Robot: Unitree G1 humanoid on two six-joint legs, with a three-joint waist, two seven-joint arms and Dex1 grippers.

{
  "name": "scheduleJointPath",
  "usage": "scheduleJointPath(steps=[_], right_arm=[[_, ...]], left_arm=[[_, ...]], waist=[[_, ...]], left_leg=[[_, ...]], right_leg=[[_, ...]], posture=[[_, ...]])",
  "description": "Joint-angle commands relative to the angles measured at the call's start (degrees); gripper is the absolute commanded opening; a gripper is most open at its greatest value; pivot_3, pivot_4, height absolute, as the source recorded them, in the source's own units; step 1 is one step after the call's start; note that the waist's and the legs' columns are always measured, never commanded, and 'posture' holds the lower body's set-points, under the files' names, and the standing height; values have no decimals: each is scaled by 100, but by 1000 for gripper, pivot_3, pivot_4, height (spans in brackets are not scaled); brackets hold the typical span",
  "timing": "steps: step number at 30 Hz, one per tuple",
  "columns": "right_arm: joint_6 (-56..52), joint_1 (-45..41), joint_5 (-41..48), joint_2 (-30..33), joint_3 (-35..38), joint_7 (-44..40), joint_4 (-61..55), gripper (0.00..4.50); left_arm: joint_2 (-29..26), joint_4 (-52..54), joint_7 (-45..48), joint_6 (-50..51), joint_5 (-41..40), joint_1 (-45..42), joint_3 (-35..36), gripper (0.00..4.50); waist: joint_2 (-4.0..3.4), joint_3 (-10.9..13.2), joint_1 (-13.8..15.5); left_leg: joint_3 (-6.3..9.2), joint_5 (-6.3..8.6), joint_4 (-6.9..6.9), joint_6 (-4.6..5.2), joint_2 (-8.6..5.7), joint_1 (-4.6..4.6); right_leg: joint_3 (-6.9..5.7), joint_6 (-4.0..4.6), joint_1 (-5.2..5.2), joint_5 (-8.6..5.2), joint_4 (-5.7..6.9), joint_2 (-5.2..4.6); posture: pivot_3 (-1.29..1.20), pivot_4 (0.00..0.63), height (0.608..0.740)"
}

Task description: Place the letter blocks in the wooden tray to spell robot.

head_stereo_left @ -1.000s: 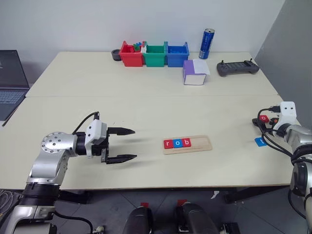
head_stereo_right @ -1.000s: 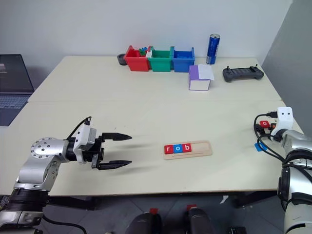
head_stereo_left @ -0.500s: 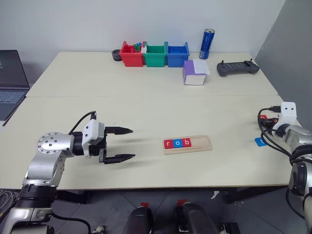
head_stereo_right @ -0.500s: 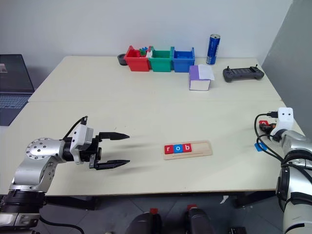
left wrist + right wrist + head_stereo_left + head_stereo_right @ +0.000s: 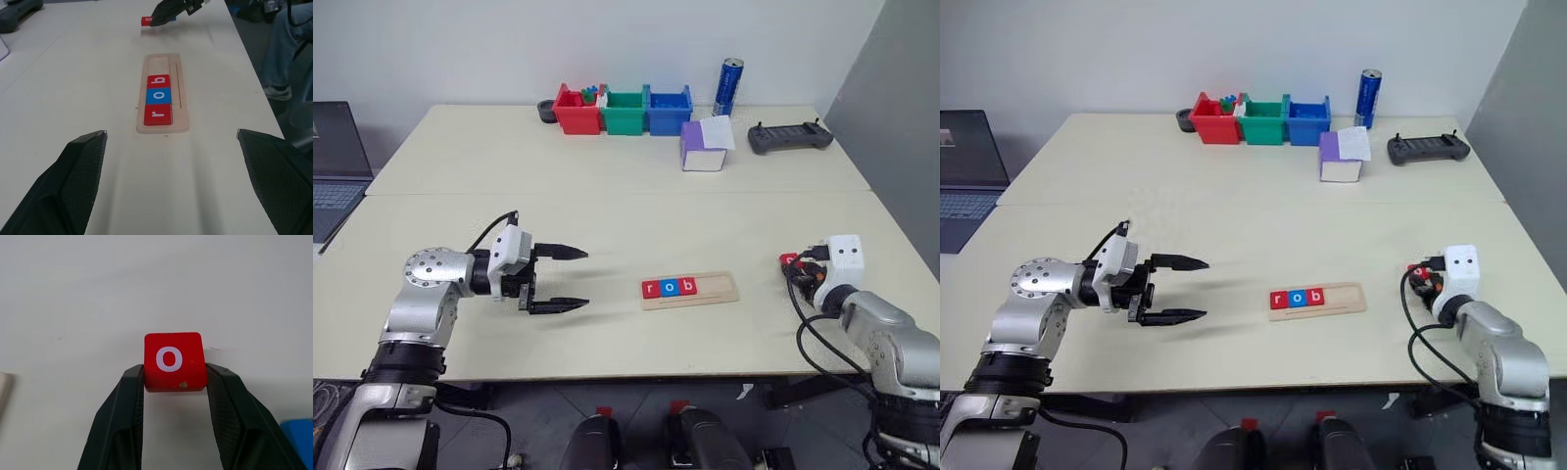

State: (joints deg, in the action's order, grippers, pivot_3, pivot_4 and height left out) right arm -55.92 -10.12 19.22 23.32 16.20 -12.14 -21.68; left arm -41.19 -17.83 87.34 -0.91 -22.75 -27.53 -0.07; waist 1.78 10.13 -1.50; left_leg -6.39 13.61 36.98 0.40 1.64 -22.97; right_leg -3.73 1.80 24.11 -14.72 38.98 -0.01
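My right gripper is holding the red o block by the side that faces the red b. Next, I put it down and grip its near and far edges [image 5: 173, 336].
The wooden tray [image 5: 715, 290] lies at the table's front middle with three letter blocks at its left end: red r [image 5: 651, 288], blue o [image 5: 670, 288] and red b [image 5: 688, 287]. My right gripper [image 5: 173, 374] is shut on a red o block [image 5: 173, 361], holding it just above the table to the right of the tray [image 5: 163, 93]. A blue block [image 5: 299, 430] lies on the table close behind that gripper. My left gripper [image 5: 583, 278] stands open and empty left of the tray, pointing at it.
Red [image 5: 576, 110], green [image 5: 625, 111] and blue [image 5: 670, 109] bins line the far edge, with a blue can [image 5: 730, 86], a purple-and-white box [image 5: 705, 145] and a black controller [image 5: 790, 137]. A laptop [image 5: 333, 157] sits at far left. A person's leg [image 5: 276, 49] is beyond the table.
My right gripper shut on the red o block near the table's right edge and carried it left toward the tray. My left gripper stayed open, about where it was.
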Motion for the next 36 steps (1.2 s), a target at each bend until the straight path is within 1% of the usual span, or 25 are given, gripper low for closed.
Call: scheduleJointPath(steps=[1,7,9,12,14,15,16,18,20,22,23,25,26,28,31,33,36], right_arm=[[-435,35,87,-142,21,251,-565,1449],[-683,145,13,-135,-113,225,-581,1449],[-680,110,-21,-116,-133,225,-516,2181],[-672,6,-15,7,-227,123,-483,3150],[-720,-57,34,314,-361,-109,-596,3835],[-746,-81,35,506,-397,-220,-628,4262],[-764,-107,60,668,-374,-324,-634,4474],[-710,-178,267,1266,-242,-927,-549,4474],[-338,-325,423,1920,-136,-1699,-206,4474],[552,-381,304,2645,-383,-2727,475,4474],[1215,-367,196,2976,-573,-3392,860,4474],[2241,-526,50,3422,-972,-4579,1710,4474],[2740,-696,-55,3541,-1177,-5057,2170,4474],[3608,-1306,-270,3535,-1567,-5861,3216,4474],[4895,-2268,-755,3360,-2145,-6825,4765,4474],[5554,-2730,-1045,3221,-2435,-7244,5570,4474],[6185,-3199,-1411,2989,-2717,-7566,6431,4474]], left_arm=[[39,-204,169,-202,76,-287,-75,4500],[101,-395,264,-314,132,-409,-80,4500],[98,-410,278,-342,129,-386,-62,4500],[81,-371,277,-352,104,-314,-34,4500],[60,-322,254,-349,100,-259,-22,4500],[50,-302,246,-349,100,-237,-18,4500],[37,-284,239,-356,96,-210,-7,4500],[14,-200,192,-334,76,-146,26,4500],[-4,-81,137,-303,61,-70,50,4500],[-6,69,77,-270,60,27,63,4500],[-9,165,43,-251,54,94,73,4500],[-26,335,-38,-189,19,213,115,4500],[-39,405,-75,-159,3,264,142,4500],[-89,485,-113,-152,-6,359,190,4500],[-147,648,-177,-136,-27,547,257,4500],[-183,783,-239,-118,-47,689,304,4500],[-217,991,-358,-50,-91,877,373,4500]], waist=[[0,0,1],[1,0,-4],[1,0,-11],[1,0,-10],[1,0,-13],[1,0,-12],[1,0,-9],[1,0,1],[3,2,-1],[6,4,1],[8,4,7],[10,5,7],[15,8,-7],[19,11,-31],[17,15,-46],[17,15,-37],[18,15,-17]], left_leg=[[-1,0,1,0,0,0],[-1,0,-7,0,-2,-3],[-1,0,-9,0,-2,-3],[0,0,-7,0,-2,-3],[-1,0,-4,1,-2,-3],[-2,1,-3,1,-3,-3],[-1,1,-4,1,-2,-3],[0,1,-5,2,-4,-4],[0,1,-7,2,-5,-6],[-1,3,-5,4,-5,-7],[2,3,-5,5,-7,-6],[4,4,-7,6,-6,-4],[4,4,-8,7,-6,-3],[3,4,-7,7,0,-2],[-3,3,-3,6,1,2],[-2,3,-4,5,1,3],[0,2,-5,4,3,2]], right_leg=[[1,-2,0,1,0,0],[1,5,4,-3,-3,0],[1,6,5,-4,-3,1],[0,6,4,-4,-2,1],[1,6,4,-3,-2,1],[3,6,4,-3,-2,1],[1,6,4,-3,-2,1],[-1,6,4,-4,-4,1],[0,6,5,-4,-8,1],[1,5,4,-3,-12,1],[-2,5,2,-3,-14,1],[-5,5,-2,-4,-19,3],[-4,5,-3,-4,-21,5],[-3,5,-2,-4,-21,9],[2,5,0,-3,-9,11],[1,5,1,-3,-7,12],[0,6,1,-4,-8,12]], posture=[[0,150,740],[0,150,740],[0,150,740],[0,150,740],[0,150,740],[0,150,740],[0,150,740],[0,150,740],[0,150,740],[0,150,740],[0,150,740],[0,150,740],[0,150,740],[0,150,740],[0,150,740],[0,150,740],[0,150,740]])
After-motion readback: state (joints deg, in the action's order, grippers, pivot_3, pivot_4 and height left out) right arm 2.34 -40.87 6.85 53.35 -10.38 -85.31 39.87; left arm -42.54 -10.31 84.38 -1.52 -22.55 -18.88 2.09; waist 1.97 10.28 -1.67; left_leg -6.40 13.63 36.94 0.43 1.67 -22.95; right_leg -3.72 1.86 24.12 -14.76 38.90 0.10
